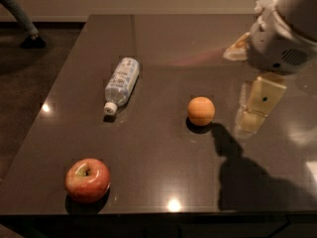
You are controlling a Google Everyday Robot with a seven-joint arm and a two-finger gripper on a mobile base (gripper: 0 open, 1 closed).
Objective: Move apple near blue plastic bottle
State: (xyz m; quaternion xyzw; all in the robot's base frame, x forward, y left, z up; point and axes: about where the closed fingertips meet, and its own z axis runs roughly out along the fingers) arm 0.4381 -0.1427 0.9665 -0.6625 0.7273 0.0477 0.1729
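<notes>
The robot's gripper needs to next move past the orange fruit to the sides of the red apple [90,179] and close there, since the apple belongs near the bottle.
The red apple [87,179] with yellow-green patches sits near the front left corner of the dark table [163,38]. The clear plastic bottle [120,84] with a pale blue-white label lies on its side at the mid left, white cap pointing toward the front. My gripper [256,108] hangs over the right part of the table, below the grey arm housing [282,43]. It is right of the orange fruit and far from the apple and the bottle. It holds nothing that I can see.
A small plain orange fruit [201,111] sits mid table, between the gripper and the bottle. White crumpled napkins [265,1] show at the back right behind the arm. A person's leg [20,19] stands on the floor at the far left.
</notes>
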